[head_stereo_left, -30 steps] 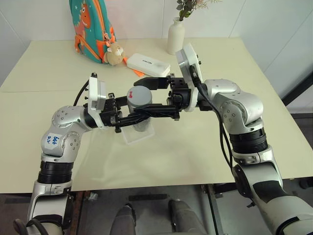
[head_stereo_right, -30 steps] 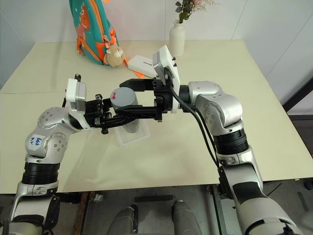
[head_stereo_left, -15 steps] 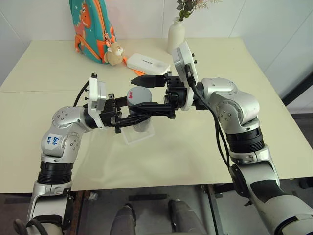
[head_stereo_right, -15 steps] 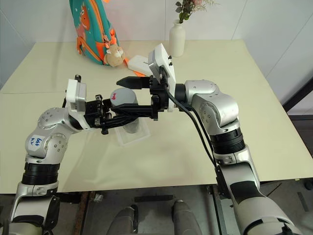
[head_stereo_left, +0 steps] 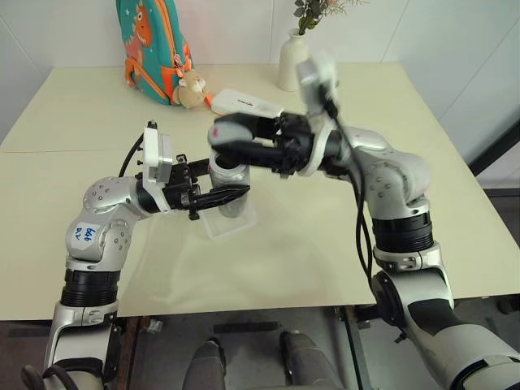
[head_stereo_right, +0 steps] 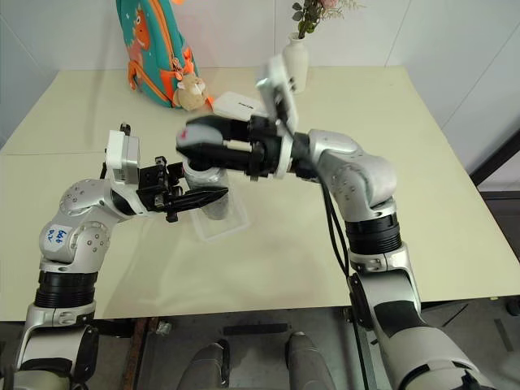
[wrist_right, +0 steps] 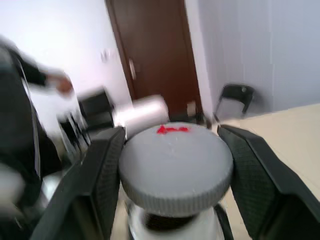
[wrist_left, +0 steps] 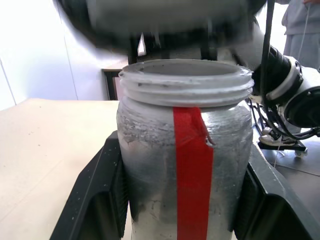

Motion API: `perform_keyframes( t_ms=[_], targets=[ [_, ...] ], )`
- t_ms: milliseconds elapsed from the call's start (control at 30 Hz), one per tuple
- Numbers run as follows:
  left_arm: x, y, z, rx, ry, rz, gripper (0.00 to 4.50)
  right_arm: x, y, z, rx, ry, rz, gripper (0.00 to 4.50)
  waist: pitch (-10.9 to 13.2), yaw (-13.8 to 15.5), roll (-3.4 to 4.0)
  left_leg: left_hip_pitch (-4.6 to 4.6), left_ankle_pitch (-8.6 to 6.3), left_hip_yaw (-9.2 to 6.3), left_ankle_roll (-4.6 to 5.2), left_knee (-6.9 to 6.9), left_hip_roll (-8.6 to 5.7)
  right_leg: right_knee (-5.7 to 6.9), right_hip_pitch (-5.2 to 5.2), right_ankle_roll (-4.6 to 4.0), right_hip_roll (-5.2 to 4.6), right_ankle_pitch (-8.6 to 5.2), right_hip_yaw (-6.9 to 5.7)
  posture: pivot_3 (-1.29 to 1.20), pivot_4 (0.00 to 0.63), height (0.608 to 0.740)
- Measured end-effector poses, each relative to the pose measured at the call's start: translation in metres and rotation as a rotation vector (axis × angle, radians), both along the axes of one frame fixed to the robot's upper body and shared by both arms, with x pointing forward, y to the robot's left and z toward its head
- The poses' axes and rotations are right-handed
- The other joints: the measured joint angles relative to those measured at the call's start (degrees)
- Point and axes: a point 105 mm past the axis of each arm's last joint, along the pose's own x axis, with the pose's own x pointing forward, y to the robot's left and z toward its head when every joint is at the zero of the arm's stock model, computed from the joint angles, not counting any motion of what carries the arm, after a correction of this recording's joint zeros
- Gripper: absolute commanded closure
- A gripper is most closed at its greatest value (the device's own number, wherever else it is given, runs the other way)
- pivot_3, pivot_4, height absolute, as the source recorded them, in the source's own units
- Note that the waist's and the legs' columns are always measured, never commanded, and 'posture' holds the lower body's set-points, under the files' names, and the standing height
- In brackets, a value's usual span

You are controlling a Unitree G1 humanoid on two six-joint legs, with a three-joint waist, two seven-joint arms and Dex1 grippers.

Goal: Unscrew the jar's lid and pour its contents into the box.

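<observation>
My right gripper holds the lid. It will let go of it on the bare tabletop (head_stereo_left: 331,197) beside the box, a short way from its edge.
My left gripper (head_stereo_left: 230,195) is shut on the jar (wrist_left: 185,165), a silver cylinder with a red strip, held upright with its black fingers (wrist_left: 95,200) on both sides. The jar's threaded mouth stands uncovered. Just above it my right gripper (head_stereo_left: 231,134) is shut on the lid (wrist_right: 175,160), a round grey cap with a small red mark, and its fingers (wrist_right: 105,170) press the lid's rim from two sides. The box (head_stereo_left: 219,229), a shallow clear tray, lies on the table under the jar. The contents are hidden inside the jar.
At the back of the beige table (head_stereo_left: 325,244) stand a teal backpack (head_stereo_left: 150,49) with a plush toy (head_stereo_left: 189,89), a white oblong case (head_stereo_left: 246,104) and a white vase (head_stereo_left: 291,58). Bare tabletop lies to the right and in front.
My right gripper, open around the lid before, has shut on it and lifted it up off the jar while rolling. The left gripper and the jar have stayed in place.
</observation>
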Motion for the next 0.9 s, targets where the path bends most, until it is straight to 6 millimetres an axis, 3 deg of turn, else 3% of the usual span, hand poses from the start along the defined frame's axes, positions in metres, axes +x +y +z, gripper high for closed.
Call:
perform_keyframes(
  t_ms=[100, 167, 300, 467, 633, 767, 900],
  targets=[
    [0.0, 0.002, -0.001, 0.005, 0.001, 0.007, 2.3, -0.004, -0.016, 0.011, 0.039, 0.009, -0.032, 1.61, 0.0, 0.0, 0.0, 0.0, -0.01, -0.02, 0.01, -0.01, 0.0, -0.04, 0.01, -0.02, 0.0, -0.01, -0.02, 0.0, 0.15, 0.74],
    [0.0, 0.003, -0.002, 0.004, 0.006, 0.018, 2.3, 0.005, -0.03, 0.0, -0.005, -0.004, -0.147, 1.61, -0.01, 0.09, 0.0, 0.0, -0.01, -0.02, 0.02, -0.01, 0.0, -0.12, 0.05, -0.03, 0.0, -0.02, -0.02, 0.0, 0.15, 0.74],
    [0.003, 0.014, -0.002, -0.014, 0.012, 0.079, 2.3, 0.049, -0.079, -0.065, -0.213, -0.013, -0.555, 1.61, -0.01, 0.5, -0.01, -0.05, -0.02, 0.03, 0.03, -0.02, -0.02, -0.29, 0.05, 0.01, 0.0, 0.0, 0.01, 0.0, 0.15, 0.74],
    [0.008, 0.026, 0.004, -0.05, 0.017, 0.145, 2.3, 0.069, -0.123, -0.137, -0.337, -0.004, -0.789, 1.61, -0.01, 0.17, -0.01, 0.0, -0.05, 0.1, 0.08, -0.11, -0.01, -0.27, 0.03, 0.04, 0.01, -0.02, 0.08, 0.0, 0.15, 0.74],
    [0.009, 0.026, 0.005, -0.055, 0.031, 0.149, 2.3, 0.082, -0.144, -0.193, -0.373, 0.073, -0.916, 1.61, 0.0, -0.23, -0.01, 0.04, -0.04, 0.13, 0.06, 0.0, -0.01, -0.15, 0.06, 0.07, 0.01, 0.01, 0.12, 0.0, 0.15, 0.74],
    [0.01, 0.025, 0.006, -0.059, 0.046, 0.141, 2.3, 0.086, -0.152, -0.211, -0.394, 0.08, -0.954, 1.61, 0.0, -0.2, 0.0, 0.05, -0.02, 0.14, 0.04, 0.04, -0.02, -0.14, 0.08, 0.12, 0.01, 0.04, 0.14, 0.0, 0.15, 0.74],
    [0.01, 0.025, 0.007, -0.064, 0.069, 0.133, 2.3, 0.085, -0.151, -0.217, -0.38, 0.115, -0.922, 0.73, 0.0, -0.21, 0.0, 0.07, -0.02, 0.13, 0.03, 0.04, -0.01, -0.11, 0.09, 0.12, 0.01, 0.04, 0.13, 0.0, 0.15, 0.74]
  ],
)
